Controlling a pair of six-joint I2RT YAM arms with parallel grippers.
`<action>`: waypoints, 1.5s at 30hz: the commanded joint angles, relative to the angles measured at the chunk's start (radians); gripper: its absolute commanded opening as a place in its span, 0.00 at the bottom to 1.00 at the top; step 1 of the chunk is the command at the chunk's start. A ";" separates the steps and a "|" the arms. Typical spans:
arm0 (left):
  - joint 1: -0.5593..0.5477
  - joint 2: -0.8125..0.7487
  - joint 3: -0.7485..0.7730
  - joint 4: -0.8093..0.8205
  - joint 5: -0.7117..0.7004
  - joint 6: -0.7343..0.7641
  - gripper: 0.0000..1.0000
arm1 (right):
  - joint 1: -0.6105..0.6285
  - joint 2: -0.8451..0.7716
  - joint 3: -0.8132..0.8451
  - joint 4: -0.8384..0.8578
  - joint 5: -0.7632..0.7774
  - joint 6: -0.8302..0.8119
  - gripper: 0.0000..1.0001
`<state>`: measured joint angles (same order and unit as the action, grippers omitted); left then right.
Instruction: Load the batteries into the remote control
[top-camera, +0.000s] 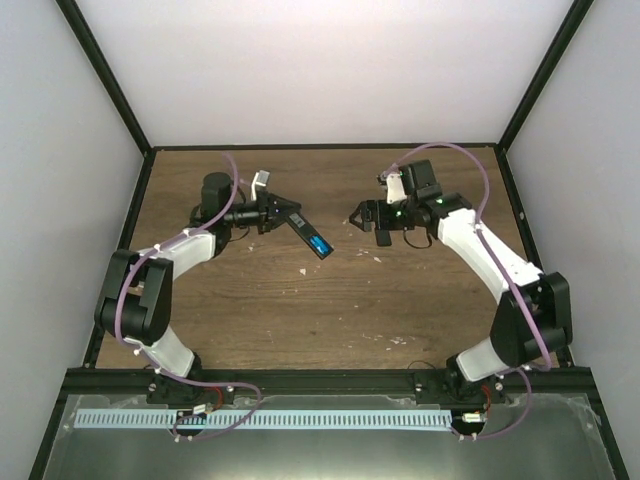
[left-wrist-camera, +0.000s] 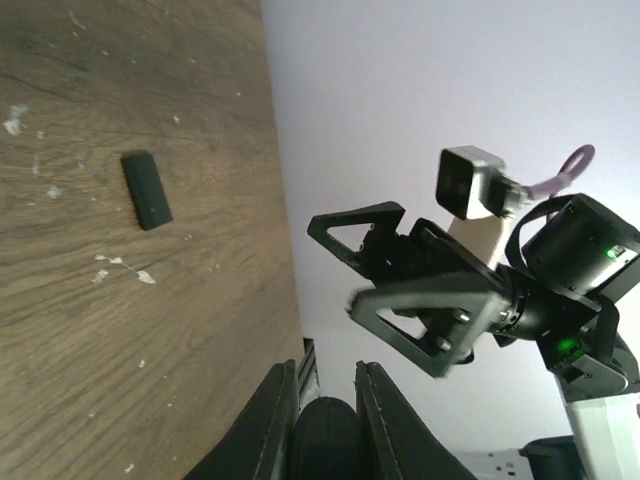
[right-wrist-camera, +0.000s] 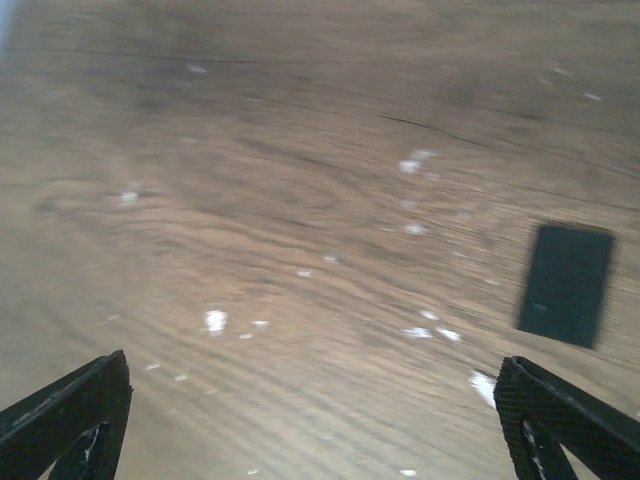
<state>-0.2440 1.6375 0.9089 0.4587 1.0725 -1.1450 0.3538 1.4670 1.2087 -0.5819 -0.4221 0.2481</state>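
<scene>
My right gripper will move next to the small black cover piece by the pale specks and close on the cover piece's long sides (top-camera: 383, 241) (right-wrist-camera: 561, 303).
My left gripper (top-camera: 283, 214) is shut on one end of the slim black remote control (top-camera: 308, 235), which sticks out toward the table's middle, tilted down to the right. Bright blue of the batteries (top-camera: 320, 245) shows in its open compartment near the free end. In the left wrist view the remote's rounded black end (left-wrist-camera: 325, 440) sits clamped between the fingers (left-wrist-camera: 262, 430). My right gripper (top-camera: 368, 226) hovers just right of the remote, open and empty. Its fingers (right-wrist-camera: 70, 410) stand wide apart over bare wood, and the left wrist view also shows this right gripper (left-wrist-camera: 335, 265) open.
A small black squarish cover piece (right-wrist-camera: 566, 284) lies flat on the wood; this cover piece (left-wrist-camera: 147, 189) also shows in the left wrist view. Pale specks of debris (right-wrist-camera: 214, 320) dot the wooden table (top-camera: 300, 310). White walls with black frame posts (top-camera: 110, 90) enclose the table.
</scene>
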 joint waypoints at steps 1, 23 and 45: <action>0.015 -0.021 0.012 -0.098 -0.038 0.095 0.00 | -0.013 0.096 0.046 -0.120 0.317 -0.013 0.93; 0.035 -0.011 0.088 -0.211 -0.062 0.171 0.00 | -0.039 0.368 0.064 -0.003 0.369 -0.166 0.87; 0.039 0.092 0.177 -0.193 -0.053 0.148 0.00 | -0.078 0.485 0.103 -0.029 0.336 -0.221 0.58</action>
<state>-0.2092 1.7046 1.0504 0.2432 1.0103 -0.9890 0.2829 1.9350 1.2808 -0.5987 -0.1005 0.0391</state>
